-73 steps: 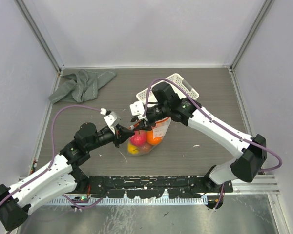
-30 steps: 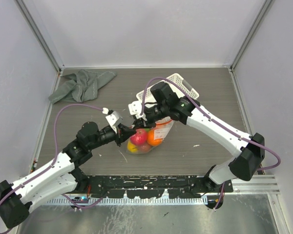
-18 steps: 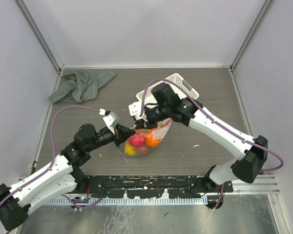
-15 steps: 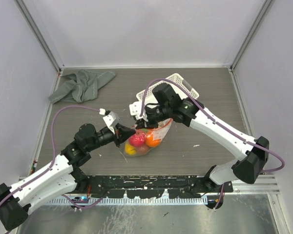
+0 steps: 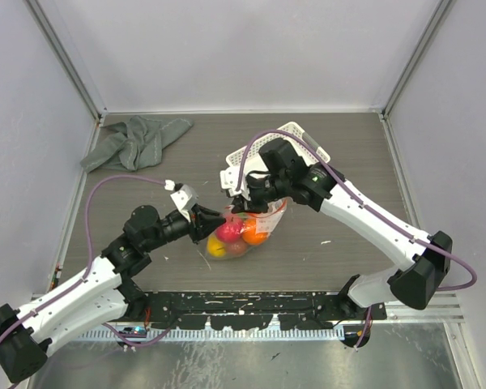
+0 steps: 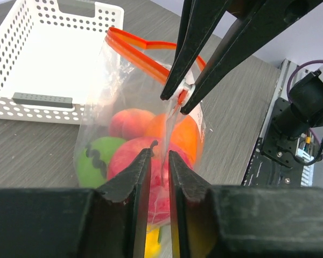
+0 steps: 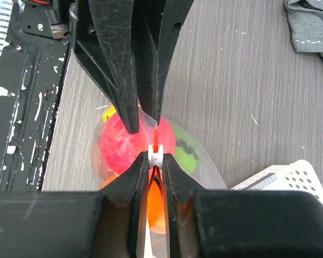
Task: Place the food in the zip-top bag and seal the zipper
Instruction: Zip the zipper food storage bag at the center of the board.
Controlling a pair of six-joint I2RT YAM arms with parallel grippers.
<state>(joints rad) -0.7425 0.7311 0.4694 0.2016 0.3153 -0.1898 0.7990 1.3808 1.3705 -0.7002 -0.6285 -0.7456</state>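
My left gripper has only loose corner film in its gap, so it should grip the orange-red zipper's end (image 7: 156,133) before my right gripper pulls the slider.
The clear zip-top bag (image 5: 263,217) stands on the table with the food inside: a red fruit (image 6: 133,163), a green one (image 6: 91,161), an orange one (image 6: 184,135), a peach one (image 6: 128,121) and a yellow one (image 6: 151,245). My right gripper (image 7: 155,156) is shut on the white slider (image 6: 184,93) of the orange-red zipper (image 6: 134,51), which gapes behind it. My left gripper (image 6: 159,156) stands slightly open, with the bag's thin corner film hanging loose in the gap. The two grippers meet nose to nose over the bag (image 5: 227,212).
A white lattice basket (image 5: 305,147) stands just behind the bag. A grey cloth (image 5: 134,139) lies crumpled at the back left. Grey walls close in the table on three sides.
My left gripper's jaws have parted a little and let go of the bag's corner. The right gripper, with the slider, has shifted slightly to the right.
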